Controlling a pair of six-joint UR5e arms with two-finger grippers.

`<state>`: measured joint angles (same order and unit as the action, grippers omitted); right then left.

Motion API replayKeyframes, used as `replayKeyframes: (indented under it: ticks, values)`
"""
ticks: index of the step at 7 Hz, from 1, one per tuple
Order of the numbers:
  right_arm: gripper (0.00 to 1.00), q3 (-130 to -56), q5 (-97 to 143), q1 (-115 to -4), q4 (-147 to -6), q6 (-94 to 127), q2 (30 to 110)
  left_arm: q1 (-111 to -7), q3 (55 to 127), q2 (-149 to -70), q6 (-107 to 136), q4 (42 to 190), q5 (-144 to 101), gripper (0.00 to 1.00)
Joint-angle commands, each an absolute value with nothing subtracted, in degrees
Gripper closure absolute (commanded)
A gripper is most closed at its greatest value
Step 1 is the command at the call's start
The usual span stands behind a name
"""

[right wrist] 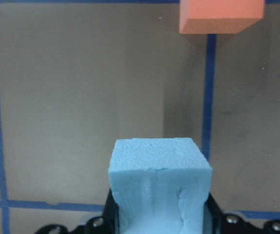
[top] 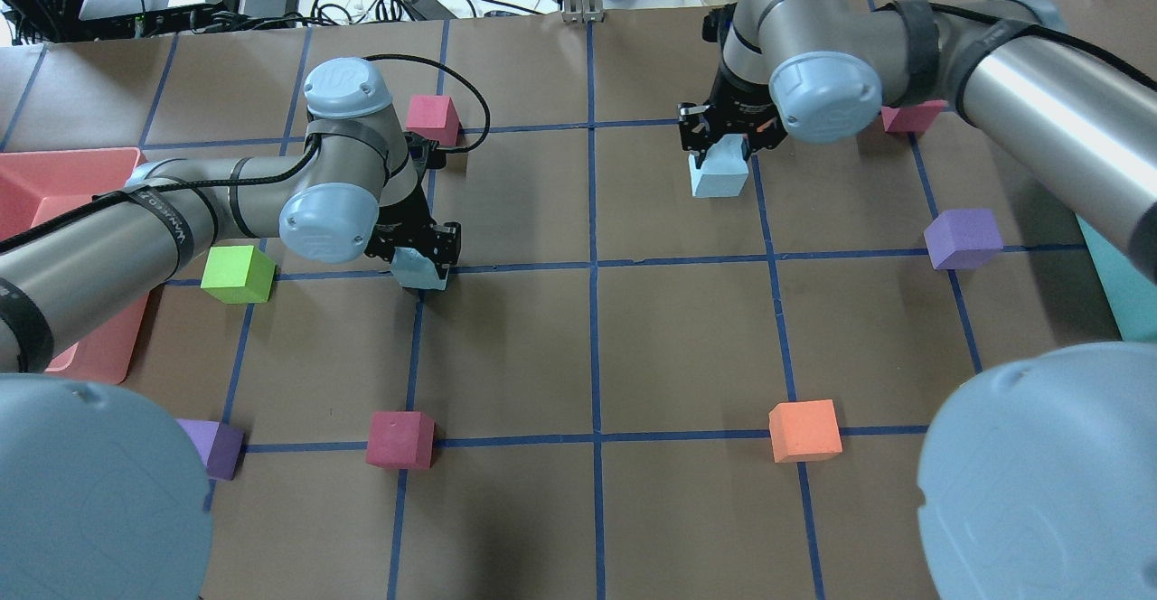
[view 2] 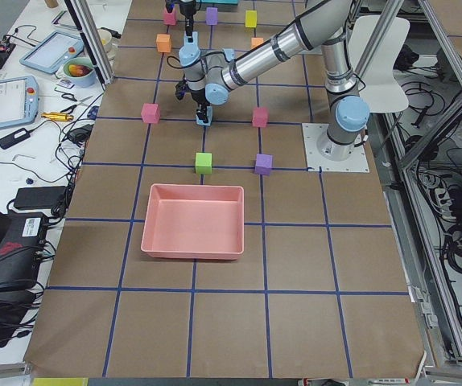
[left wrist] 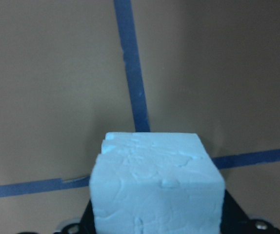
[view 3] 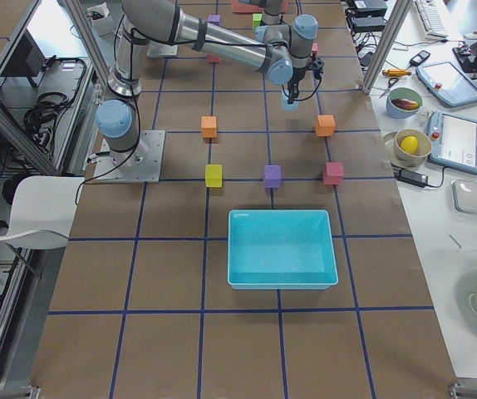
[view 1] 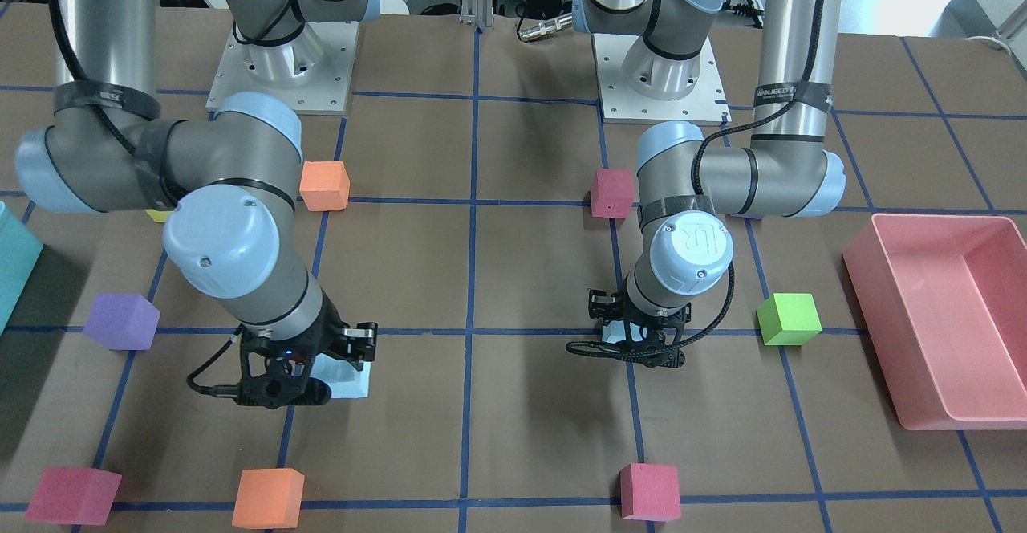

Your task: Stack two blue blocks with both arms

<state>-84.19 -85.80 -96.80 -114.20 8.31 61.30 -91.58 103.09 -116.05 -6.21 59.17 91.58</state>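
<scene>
The blue block will go down on top of the other one, over the blue tape line (view 1: 462,384) between both grippers, placed by my left gripper.
One pale blue block (top: 419,270) sits between the fingers of my left gripper (top: 423,258) near a blue tape crossing; the left wrist view shows it (left wrist: 157,185) filling the jaws. The other blue block (top: 719,175) is held the same way by my right gripper (top: 721,150), as the right wrist view shows (right wrist: 159,190). In the front view the left gripper (view 1: 634,339) hides most of its block, and the right gripper (view 1: 309,380) shows its block (view 1: 347,379) well above the table. The left block is just above the surface, the right one is held well above it, and they are far apart.
A pink bin (top: 54,162) and a green cube (top: 237,273) lie beside the left arm. A purple cube (top: 963,239) and a teal bin (top: 1121,284) lie by the right arm. An orange cube (top: 804,430) and a maroon cube (top: 399,439) sit nearer the robot.
</scene>
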Motion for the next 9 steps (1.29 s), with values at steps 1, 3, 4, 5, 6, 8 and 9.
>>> replayKeyframes:
  ticks: [1, 3, 4, 5, 6, 8, 9]
  values:
    - [1.0, -75.8, -85.5, -102.7, -113.7, 15.9, 54.7, -91.6, 102.4, -115.2, -6.1, 58.1, 91.8, 0.59]
    - [1.0, -74.1, -85.8, -105.0, -113.8, 20.0, 51.5, -91.8, 98.9, -113.4, -5.9, 62.2, 91.8, 0.58]
    - [1.0, -74.1, -85.5, -105.2, -113.8, 20.3, 51.0, -92.0, 95.7, -111.5, -5.8, 68.7, 91.8, 0.58]
    - [1.0, -74.1, -85.5, -106.2, -114.0, 21.3, 50.1, -92.2, 93.7, -109.9, -5.1, 72.2, 91.8, 0.58]
    - [1.0, -74.0, -85.5, -106.6, -114.1, 21.3, 49.6, -92.5, 93.1, -108.6, -4.8, 72.6, 91.6, 0.57]
    - [1.0, -74.0, -85.3, -106.8, -114.2, 21.3, 49.3, -92.5, 93.0, -108.4, -4.5, 72.2, 91.6, 0.56]
    - [0.91, -74.0, -85.3, -106.8, -114.3, 21.3, 49.2, -92.4, 93.0, -108.6, -4.5, 71.9, 91.6, 0.56]
